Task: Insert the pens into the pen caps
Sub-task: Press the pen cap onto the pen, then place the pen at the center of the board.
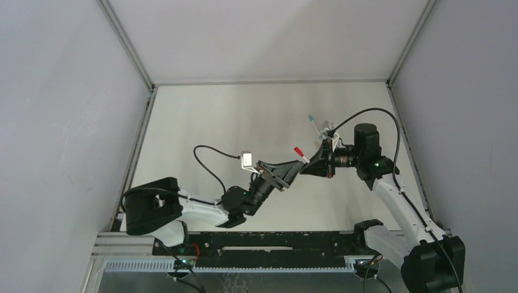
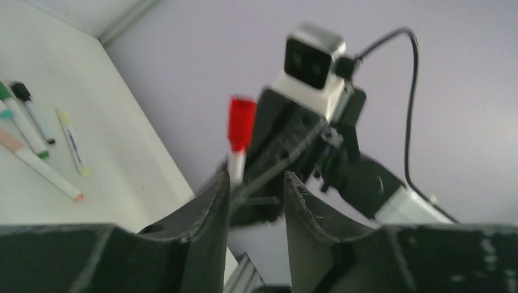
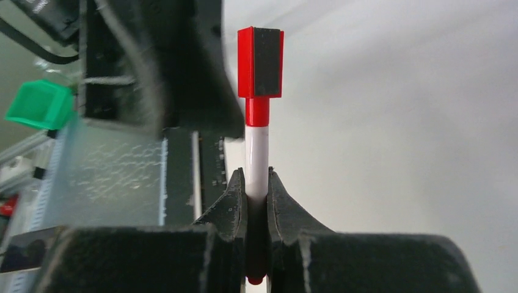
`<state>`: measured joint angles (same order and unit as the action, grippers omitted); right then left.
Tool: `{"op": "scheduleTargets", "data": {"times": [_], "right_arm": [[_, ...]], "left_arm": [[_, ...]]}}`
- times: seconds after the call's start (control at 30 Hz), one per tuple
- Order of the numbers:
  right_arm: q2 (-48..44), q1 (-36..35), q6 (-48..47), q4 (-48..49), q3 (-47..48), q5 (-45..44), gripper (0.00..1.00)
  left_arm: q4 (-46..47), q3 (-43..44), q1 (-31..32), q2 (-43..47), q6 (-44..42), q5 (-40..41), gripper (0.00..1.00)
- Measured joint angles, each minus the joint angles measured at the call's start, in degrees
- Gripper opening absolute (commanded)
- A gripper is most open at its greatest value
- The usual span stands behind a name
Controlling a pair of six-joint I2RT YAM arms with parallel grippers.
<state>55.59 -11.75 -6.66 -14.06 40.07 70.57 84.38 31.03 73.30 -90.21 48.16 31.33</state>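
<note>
My right gripper should set the red-capped pen down on the white table, on the near side of the teal-capped pen (image 1: 330,154).
My right gripper (image 3: 257,177) is shut on a white-barrelled pen (image 3: 256,155) that carries a red cap (image 3: 261,61) on its upper end; its red rear end shows below the jaws. In the top view this pen (image 1: 300,152) is held above the table middle by the right gripper (image 1: 310,166). My left gripper (image 2: 256,178) is open and empty, its tips just short of the red cap (image 2: 241,122), and it meets the right gripper tip to tip in the top view (image 1: 296,165). Several capped pens (image 2: 40,168) lie on the table, green (image 2: 21,122), black (image 2: 33,113), yellow (image 2: 72,141).
A teal-capped pen (image 1: 313,122) lies with the others behind the right gripper. A green plastic piece (image 3: 40,104) shows at the left of the right wrist view. Grey walls and metal rails (image 1: 131,52) enclose the white table (image 1: 244,116).
</note>
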Motion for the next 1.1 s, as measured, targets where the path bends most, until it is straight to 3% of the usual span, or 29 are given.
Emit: {"op": "scheduleTargets", "data": {"times": [0.13,0.37,0.67,0.9,1.1], "right_arm": [[1.4,0.9,-5.6,-0.5,2.1,-1.4,0.0],[3.0,3.8,-11.0,-2.0,2.4,-6.7,0.0],[14.4,5.1,-13.9,-1.8,2.9,-27.7,0.0],[26.5,5.4,-12.3,-2.2,8.3,-45.0,0.05],[29.1,7.1,-10.7,-2.9,9.0,-50.3,0.09]], "left_arm": [[-5.2,-2.9,0.5,5.7,0.0,-3.3,0.6],[-16.5,-8.4,-2.3,20.4,-1.6,-3.5,0.73],[-41.0,-11.6,-3.7,35.6,-4.3,-4.6,0.76],[-47.7,-15.7,-3.7,38.6,-4.2,-4.5,0.76],[-49.0,-16.0,-3.9,38.7,-4.2,-4.5,0.76]]}}
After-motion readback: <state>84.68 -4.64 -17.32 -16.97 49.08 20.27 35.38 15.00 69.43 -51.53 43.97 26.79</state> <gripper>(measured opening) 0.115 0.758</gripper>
